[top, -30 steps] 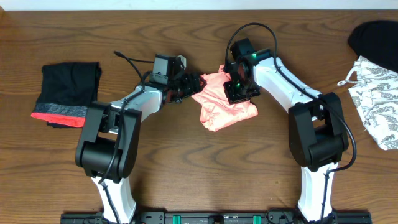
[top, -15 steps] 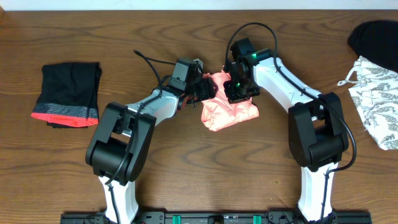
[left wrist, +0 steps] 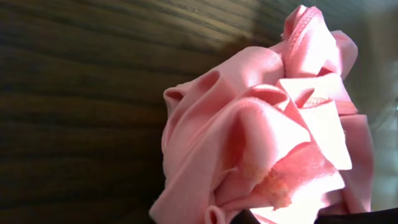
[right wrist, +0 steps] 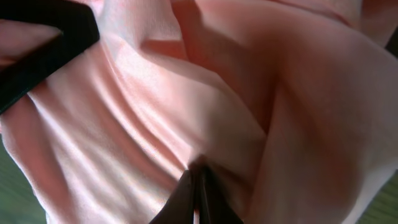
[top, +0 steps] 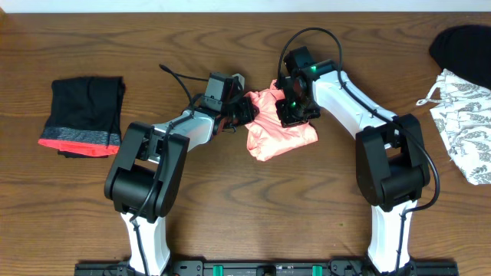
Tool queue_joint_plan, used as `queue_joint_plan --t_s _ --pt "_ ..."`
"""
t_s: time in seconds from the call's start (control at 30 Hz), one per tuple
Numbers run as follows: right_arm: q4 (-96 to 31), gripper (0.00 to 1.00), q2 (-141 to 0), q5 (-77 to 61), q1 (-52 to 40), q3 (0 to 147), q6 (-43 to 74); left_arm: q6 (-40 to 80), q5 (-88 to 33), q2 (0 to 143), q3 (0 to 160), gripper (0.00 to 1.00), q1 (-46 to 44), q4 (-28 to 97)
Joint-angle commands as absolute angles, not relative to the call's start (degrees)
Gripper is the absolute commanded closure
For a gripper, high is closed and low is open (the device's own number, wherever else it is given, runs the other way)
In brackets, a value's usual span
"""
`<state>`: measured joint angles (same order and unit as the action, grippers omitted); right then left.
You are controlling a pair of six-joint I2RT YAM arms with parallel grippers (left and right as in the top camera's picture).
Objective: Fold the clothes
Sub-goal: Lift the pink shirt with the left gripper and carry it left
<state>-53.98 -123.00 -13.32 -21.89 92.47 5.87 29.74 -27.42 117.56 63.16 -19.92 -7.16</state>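
Next, my left gripper lets go of the salmon-pink garment on top of the folded black garment (top: pixel 91 106) with the red-grey piece of cloth.
The salmon-pink garment (top: pixel 280 130) lies crumpled at the table's middle, between my two grippers. My left gripper (top: pixel 247 110) is shut on its left edge. In the left wrist view the pink cloth (left wrist: pixel 267 137) bunches up against the bottom of the frame, and the jaws themselves are almost hidden. My right gripper (top: pixel 296 112) presses down on the garment's top part. Its fingers (right wrist: pixel 186 199) are shut, and a fold of pink cloth (right wrist: pixel 155 112) is pinched between them.
A folded black garment with a red-grey band (top: pixel 83 115) lies at the left. At the right edge are a white garment with grey print (top: pixel 464 123) and a plain black one (top: pixel 464 44). Bare wood table (top: pixel 245 199) stretches in front.
My left gripper moved right to the pink garment's left edge, closed on it and drew back slightly left. The right arm has not moved.
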Motion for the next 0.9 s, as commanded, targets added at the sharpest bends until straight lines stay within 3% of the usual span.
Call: queue_joint_plan --t_s 0.0,0.4,0.87 --pt "-54.50 0.95 -119.00 -13.34 -21.74 93.06 5.48 27.27 -20.16 118.48 59.59 0.94 -18.09 -3.86" --pt "-55.44 0.96 -100.47 -13.34 -18.35 93.38 5.06 27.24 -8.97 104.03 59.59 0.94 -16.71 -0.49" --pt "-58.30 0.96 -98.80 -13.32 -18.00 93.32 5.04 26.57 -5.23 95.66 59.72 0.94 -10.98 -0.49"
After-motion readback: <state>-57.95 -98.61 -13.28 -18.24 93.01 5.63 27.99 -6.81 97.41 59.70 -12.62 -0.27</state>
